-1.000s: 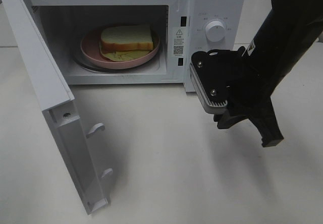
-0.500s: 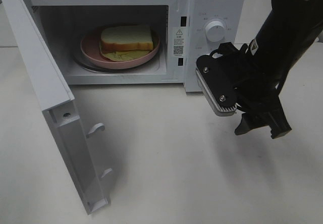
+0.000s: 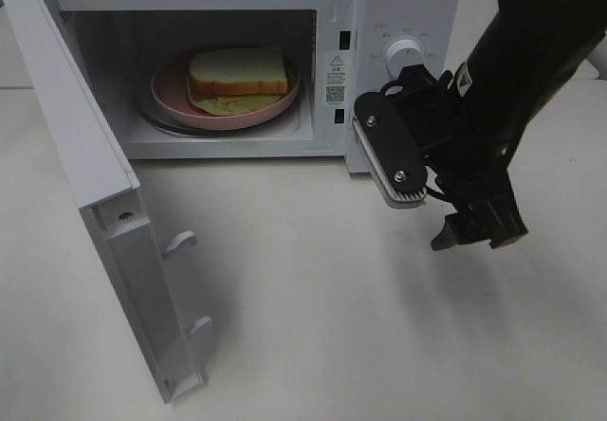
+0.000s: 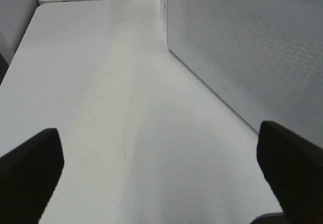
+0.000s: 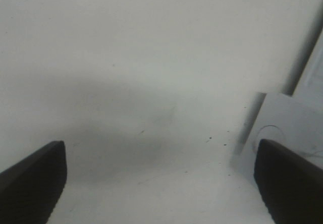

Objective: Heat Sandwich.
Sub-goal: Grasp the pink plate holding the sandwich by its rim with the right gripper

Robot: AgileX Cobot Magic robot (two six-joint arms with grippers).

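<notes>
I will next reach into the microwave with my right gripper and close it on the near rim [image 3: 254,119] of the pink plate, in front of the sandwich.
The sandwich [image 3: 238,70] lies on a round pink plate [image 3: 171,94] inside the white microwave [image 3: 403,4], whose door [image 3: 95,203] hangs wide open to the left. In front of the control panel, my right gripper [image 3: 476,236] points down at the table, open and empty; the right wrist view shows it [image 5: 161,188] with both fingers far apart over bare table. My left gripper [image 4: 161,183] is open too, empty, and low beside the open door's outer face [image 4: 242,47]. It is out of the exterior high view.
The open door juts toward the table's front left, with two latch hooks [image 3: 180,243] on its inner edge. A white dial [image 3: 406,56] sits on the panel just behind the right arm. A microwave corner with a round button [image 5: 282,128] shows in the right wrist view.
My right gripper has stayed open, and its wrist has shifted slightly left and up toward the control panel. The sandwich, plate and door have not moved.
</notes>
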